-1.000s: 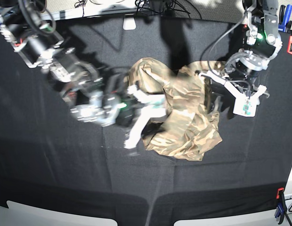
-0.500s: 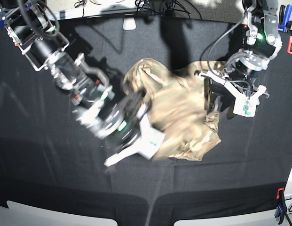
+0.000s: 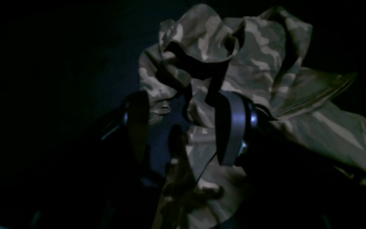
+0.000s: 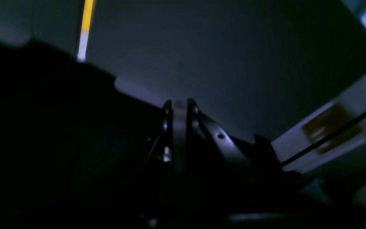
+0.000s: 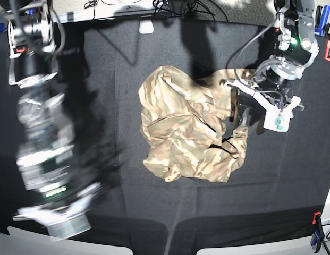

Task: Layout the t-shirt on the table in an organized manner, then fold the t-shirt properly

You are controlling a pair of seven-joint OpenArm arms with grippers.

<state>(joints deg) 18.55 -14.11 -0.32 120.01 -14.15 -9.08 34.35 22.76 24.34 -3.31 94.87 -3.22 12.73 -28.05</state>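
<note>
The fingers of my right gripper are closed and empty, away from the crumpled t-shirt, so next I open them and grab the fold at the t-shirt's edge (image 5: 148,126).
The camouflage t-shirt (image 5: 188,133) lies crumpled in a heap in the middle of the black table (image 5: 154,207). My left gripper (image 5: 243,116) is at the shirt's right edge. In the left wrist view it (image 3: 186,127) is open, its fingers (image 3: 233,127) standing apart over folds of the t-shirt (image 3: 249,63), and some cloth lies between them. My right gripper (image 5: 58,226) is blurred at the table's front left, well away from the shirt. In the right wrist view it (image 4: 178,133) is shut with nothing in it.
A red clamp (image 5: 329,50) sits at the right edge and a red and blue clamp (image 5: 316,226) at the front right corner. A white object (image 5: 146,25) lies at the far edge. Cables hang behind the table.
My right arm has let go of the shirt and swung from its left side to the table's front left. The shirt has dropped into a flatter heap. The left arm has barely moved.
</note>
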